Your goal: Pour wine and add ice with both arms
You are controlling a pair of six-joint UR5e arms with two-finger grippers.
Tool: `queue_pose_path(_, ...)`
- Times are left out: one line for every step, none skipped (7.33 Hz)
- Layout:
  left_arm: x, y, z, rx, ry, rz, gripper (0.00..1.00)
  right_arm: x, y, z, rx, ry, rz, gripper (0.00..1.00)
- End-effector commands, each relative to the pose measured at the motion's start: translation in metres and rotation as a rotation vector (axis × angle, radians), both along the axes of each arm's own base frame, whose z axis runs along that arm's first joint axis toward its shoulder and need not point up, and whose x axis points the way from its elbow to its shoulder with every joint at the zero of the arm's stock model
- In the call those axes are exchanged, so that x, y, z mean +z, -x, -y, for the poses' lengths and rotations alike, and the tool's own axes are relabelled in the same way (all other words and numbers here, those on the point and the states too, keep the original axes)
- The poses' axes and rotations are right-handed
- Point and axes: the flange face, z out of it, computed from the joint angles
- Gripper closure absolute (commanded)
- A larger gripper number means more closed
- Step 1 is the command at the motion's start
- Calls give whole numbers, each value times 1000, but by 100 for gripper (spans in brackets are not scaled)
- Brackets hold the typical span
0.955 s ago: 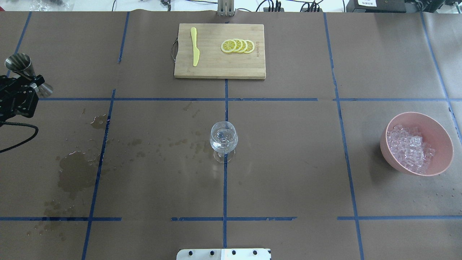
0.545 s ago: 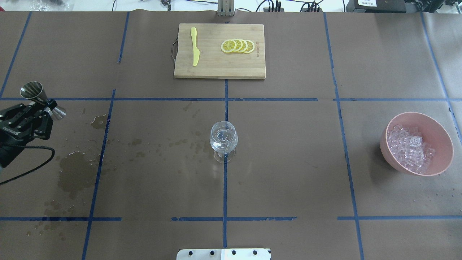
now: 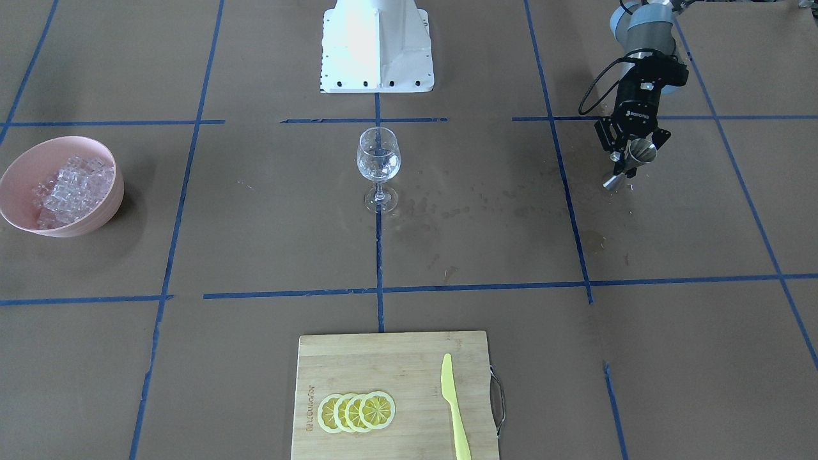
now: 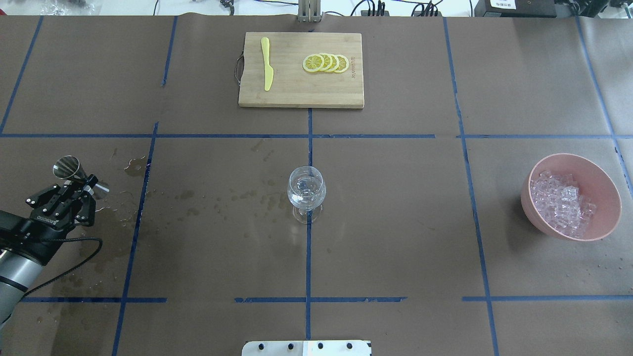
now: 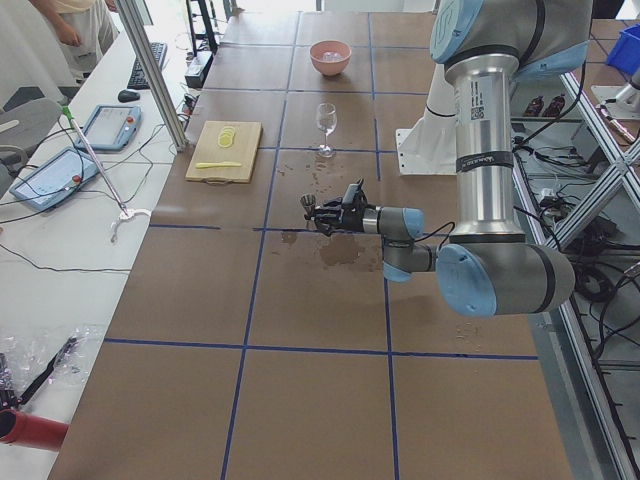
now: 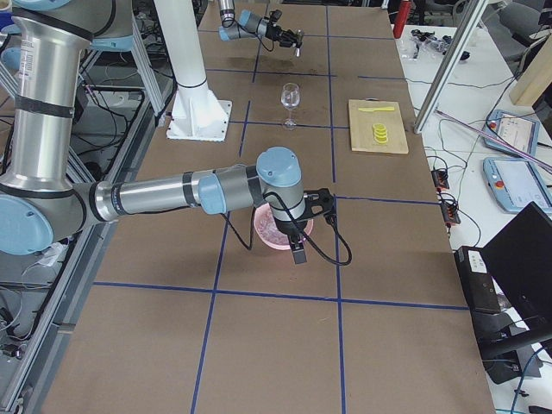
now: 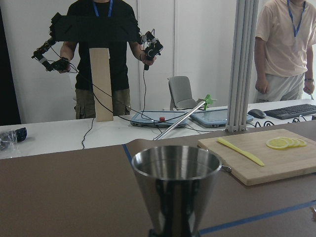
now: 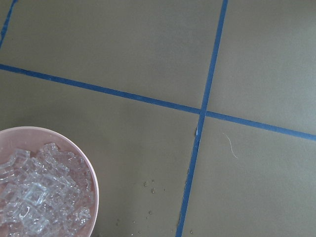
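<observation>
Next, I set the steel jigger down with my left gripper on the paper (image 3: 577, 184) next to the blue tape line, toward the wine glass.
My left gripper (image 4: 74, 194) is shut on a steel jigger (image 4: 79, 175) at the table's left side, held upright well above the paper; the jigger also shows large in the left wrist view (image 7: 177, 190). Its inside shows bare steel, with no wine in view. The wine glass (image 4: 306, 190) stands at the table's centre, well to the right of that gripper. Ice (image 4: 561, 202) fills a pink bowl (image 4: 609, 190) at the right. My right gripper (image 6: 297, 250) hangs off to the right of that bowl, seen only in the exterior right view, and is open.
A wooden cutting board (image 4: 287, 94) with lemon slices (image 4: 326, 63) and a yellow knife (image 4: 267, 64) lies at the far middle. Brown wet stains (image 4: 101, 237) mark the paper on the left. The white pedestal base (image 3: 377, 45) stands in front of the glass, at the near edge.
My left gripper has carried the jigger toward the robot's side of the table and slightly rightward. The glass and the bowl have not moved.
</observation>
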Motion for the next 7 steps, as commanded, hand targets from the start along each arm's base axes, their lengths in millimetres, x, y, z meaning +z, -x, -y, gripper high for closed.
queue_pose_path(15, -22, -12, 2, 4, 14, 100, 0, 0, 0, 0, -1, 0, 0)
queue_pose_path(19, -24, -14, 8, 5, 21, 100, 0, 0, 0, 0, -1, 0, 0)
queue_pose_path(22, -24, -14, 10, 7, 28, 100, 0, 0, 0, 0, -1, 0, 0)
queue_pose_path(28, -26, -16, 15, 8, 41, 100, -1, 0, 0, 0, -3, 0, 0)
queue_pose_path(22, -35, -16, 18, 7, 28, 100, -1, 0, 0, 0, -4, 0, 0)
queue_pose_path(23, -37, -18, 15, 7, 26, 100, -1, 0, 0, 0, -3, 0, 0)
queue_pose_path(23, -39, -20, 15, 7, 26, 100, 0, 0, 0, 0, -1, 0, 0)
